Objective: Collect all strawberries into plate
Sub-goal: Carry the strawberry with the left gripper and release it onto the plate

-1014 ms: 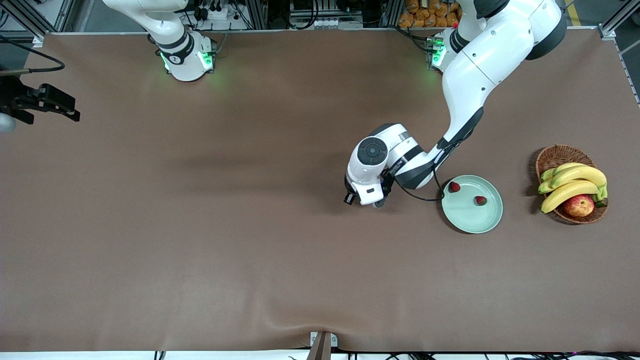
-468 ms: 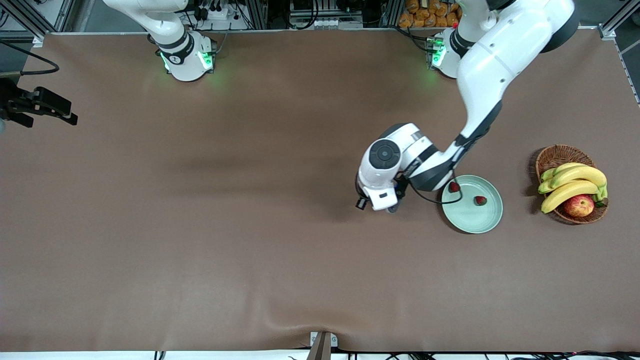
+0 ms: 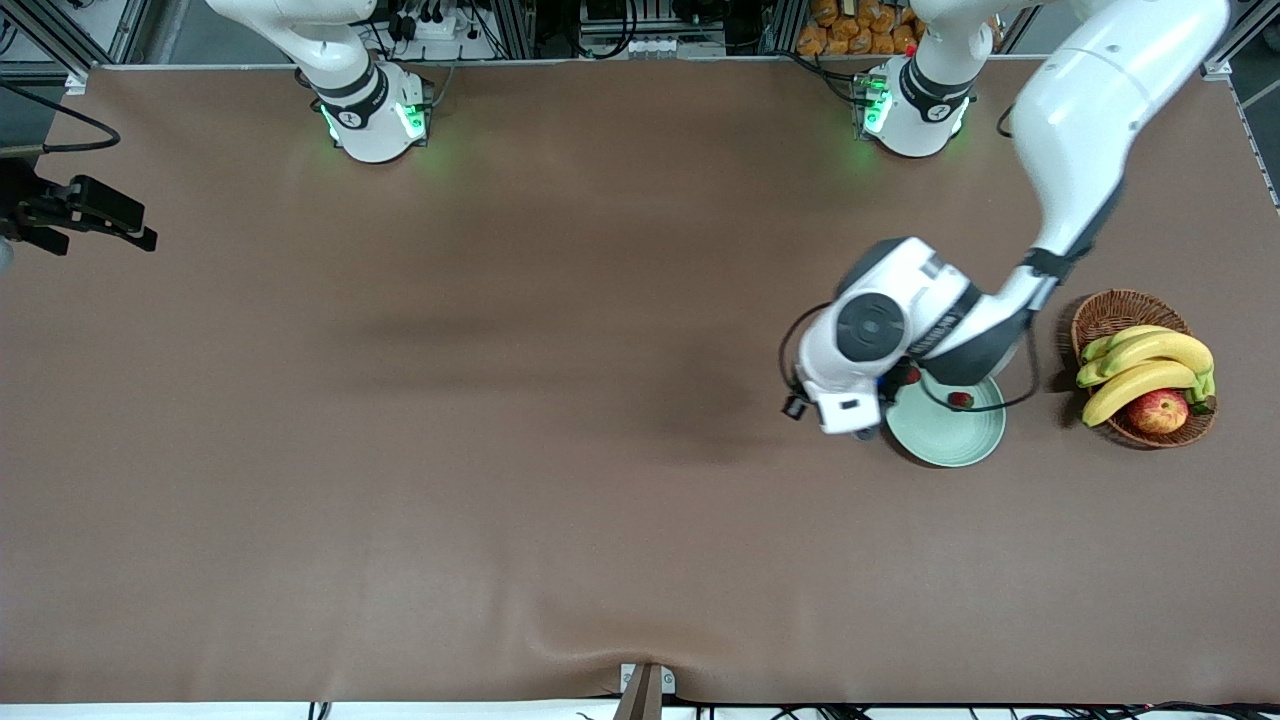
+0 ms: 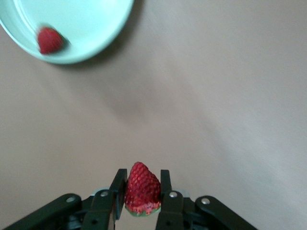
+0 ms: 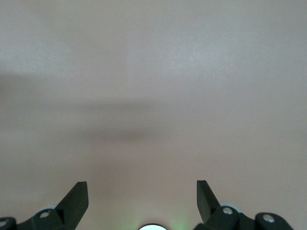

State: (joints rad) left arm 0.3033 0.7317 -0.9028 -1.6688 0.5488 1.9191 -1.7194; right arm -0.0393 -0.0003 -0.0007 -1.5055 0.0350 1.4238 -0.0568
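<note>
Next, my left gripper releases the red strawberry on the mint-green plate (image 3: 935, 368) (image 4: 27, 26), beside the strawberry near the plate's rim.
My left gripper (image 4: 142, 178) is shut on a red strawberry (image 4: 142, 189) and holds it above the bare table, just beside the plate's rim. In the front view its hand (image 3: 858, 420) hangs at the plate's edge toward the right arm's end. The mint-green plate (image 3: 945, 438) holds two strawberries: one (image 3: 961, 400) shows clearly, the other (image 3: 911, 376) is partly hidden by the left wrist. The left wrist view shows part of the plate (image 4: 91, 24) with one strawberry (image 4: 49, 40). My right gripper (image 5: 141, 189) is open and empty, and waits at the right arm's end of the table (image 3: 125, 225).
A brown wicker basket (image 3: 1112, 312) with bananas (image 3: 1150, 360) and a red-yellow apple (image 3: 1158, 410) stands beside the plate, toward the left arm's end. A brown cloth (image 3: 500, 450) covers the table. A cable loops from the left wrist over the plate.
My left arm has carried the strawberry toward the left arm's end of the table, up to the plate's rim. The right gripper has barely moved.
</note>
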